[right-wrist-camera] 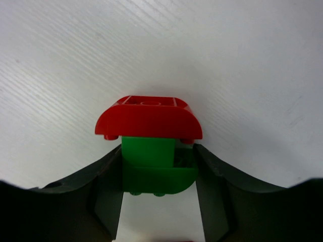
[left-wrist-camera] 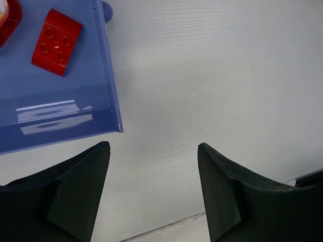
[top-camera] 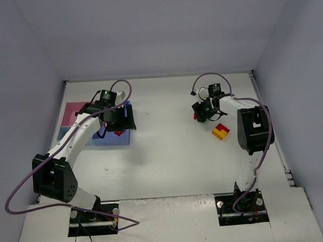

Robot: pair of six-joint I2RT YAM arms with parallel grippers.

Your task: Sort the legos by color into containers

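Next, my right gripper lets go of the green lego on the white table (top-camera: 166,144) between the blue container and yellow lego.
My right gripper (right-wrist-camera: 157,147) is shut on a green lego (right-wrist-camera: 151,164), one finger pressed against each of its sides. A rounded red lego (right-wrist-camera: 149,120) is stuck to the green one's far end, just above the white table. From above, this gripper (top-camera: 203,112) sits at the back right with a bit of red (top-camera: 195,116) showing beside it. My left gripper (left-wrist-camera: 154,151) is open and empty over bare table, next to the blue container (left-wrist-camera: 60,116). That container holds a red lego (left-wrist-camera: 56,41).
A yellow lego joined to a red one (top-camera: 220,131) lies on the table near the right arm. A pink container (top-camera: 74,112) adjoins the blue one (top-camera: 111,139) at the left. Another red piece (left-wrist-camera: 7,17) shows near the blue container's middle.
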